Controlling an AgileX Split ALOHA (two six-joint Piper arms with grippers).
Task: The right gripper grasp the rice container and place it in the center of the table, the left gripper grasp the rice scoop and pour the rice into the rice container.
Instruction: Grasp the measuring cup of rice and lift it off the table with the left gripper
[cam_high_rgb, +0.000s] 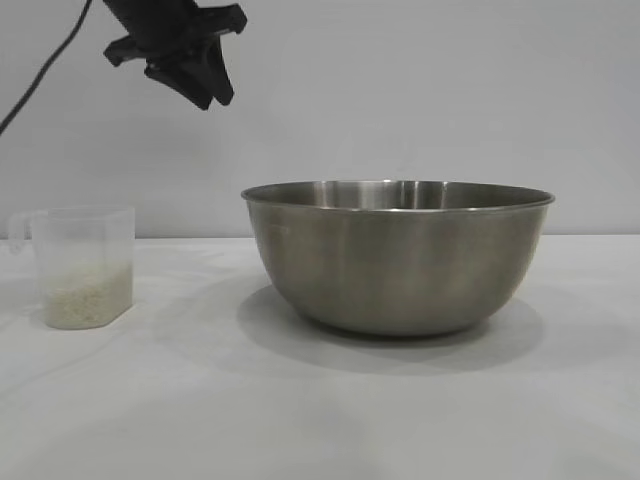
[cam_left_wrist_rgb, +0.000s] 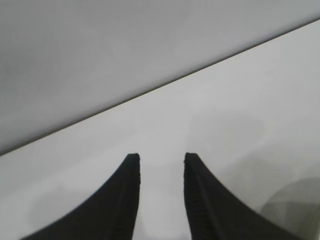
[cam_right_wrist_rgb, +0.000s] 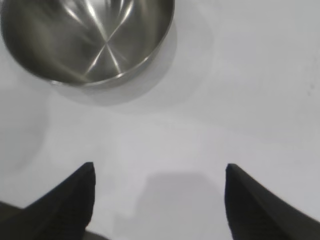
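Next, my left gripper goes to the rice scoop's handle (cam_high_rgb: 15, 230) and closes there, because the scoop must be lifted to pour its rice.
The rice container (cam_high_rgb: 395, 262), a big steel bowl, stands upright on the white table (cam_high_rgb: 200, 410), slightly right of the middle, and its inside (cam_right_wrist_rgb: 85, 40) shows no rice. At the far left stands the rice scoop (cam_high_rgb: 85, 262), a clear plastic cup with its handle (cam_high_rgb: 18, 232) pointing left and rice (cam_high_rgb: 86, 298) in its lower part. My left gripper (cam_high_rgb: 205, 92) hangs high in the air, above and to the right of the scoop; in its wrist view the left gripper (cam_left_wrist_rgb: 161, 157) is narrowly open and holds nothing. My right gripper (cam_right_wrist_rgb: 159, 167) is wide open over bare table, well apart from the bowl.
A plain grey wall (cam_high_rgb: 420, 90) rises behind the table's far edge. A cable (cam_high_rgb: 45, 70) trails from the left arm down toward the left edge. Bare tabletop lies between the scoop and the bowl and in front of both.
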